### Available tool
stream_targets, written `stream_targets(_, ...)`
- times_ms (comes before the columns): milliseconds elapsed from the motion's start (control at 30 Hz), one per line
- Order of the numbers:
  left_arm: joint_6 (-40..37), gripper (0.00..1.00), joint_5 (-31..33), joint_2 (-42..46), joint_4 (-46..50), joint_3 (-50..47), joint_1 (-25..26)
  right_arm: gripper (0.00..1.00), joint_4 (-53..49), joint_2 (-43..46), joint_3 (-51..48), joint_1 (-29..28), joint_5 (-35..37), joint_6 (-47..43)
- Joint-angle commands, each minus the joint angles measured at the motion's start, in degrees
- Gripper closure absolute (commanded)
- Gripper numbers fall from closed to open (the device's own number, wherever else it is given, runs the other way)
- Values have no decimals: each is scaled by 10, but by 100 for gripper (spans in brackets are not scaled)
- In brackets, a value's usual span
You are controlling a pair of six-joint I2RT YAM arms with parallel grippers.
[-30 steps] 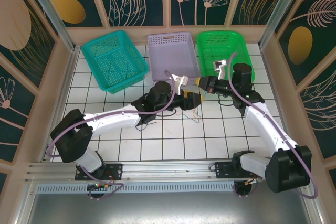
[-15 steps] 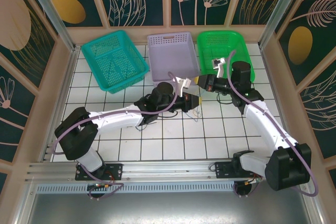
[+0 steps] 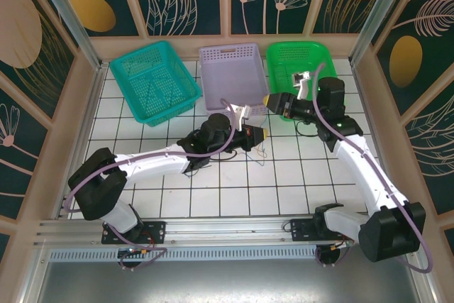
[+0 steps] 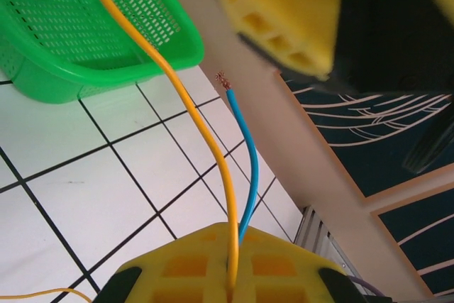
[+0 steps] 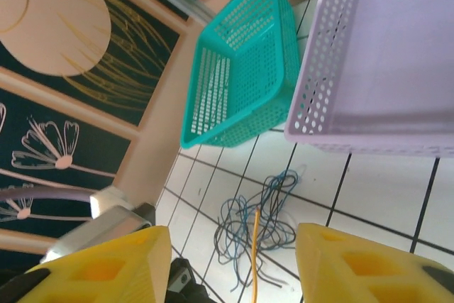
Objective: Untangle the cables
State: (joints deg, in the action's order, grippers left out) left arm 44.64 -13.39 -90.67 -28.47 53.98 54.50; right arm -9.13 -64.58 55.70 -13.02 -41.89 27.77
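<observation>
The robot's left gripper has the yellow cable and the blue cable together, so next the right gripper grabs the blue cable's copper tip (image 4: 223,80) and pulls it away.
My left gripper (image 4: 233,246) is shut on two cables, a yellow one (image 4: 186,97) and a light blue one (image 4: 248,154). The yellow cable runs up past the green basket (image 4: 78,40); the blue one ends in a bare copper tip. In the top view the left gripper (image 3: 254,133) is at mid-table. My right gripper (image 3: 272,103) hovers just beyond it, by the green basket. The right gripper (image 5: 234,267) is open, and the yellow cable's free end (image 5: 255,246) stands between its fingers (image 5: 99,267) untouched. A tangle of dark blue and black cables (image 5: 266,221) lies on the tiles beyond.
Three baskets line the back: teal (image 3: 152,79), lilac (image 3: 234,76), green (image 3: 301,69). Part of the left arm (image 5: 106,221) crosses the near left of the right wrist view. White tiled floor (image 3: 234,189) stretches toward the arm bases. Framed walls close both sides.
The right gripper has opened, let go of the yellow cable and drawn back toward the green basket. The left gripper has shut on the yellow and blue cables.
</observation>
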Motion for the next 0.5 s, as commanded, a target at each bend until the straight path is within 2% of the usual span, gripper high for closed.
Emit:
stream_targets(0, 4, 100, 16, 15, 0, -4, 1, 46, -49, 23, 31, 21, 39, 2)
stream_targets(233, 1, 100, 30, 23, 17, -5, 2, 43, -65, 110, -14, 53, 66, 57)
stream_targets(400, 1, 100, 30, 28, 19, -11, 1, 41, -17, 174, -90, 42, 44, 127)
stream_targets(467, 2, 100, 30, 29, 18, -15, 1, 41, 0, 179, -108, 19, 48, 142)
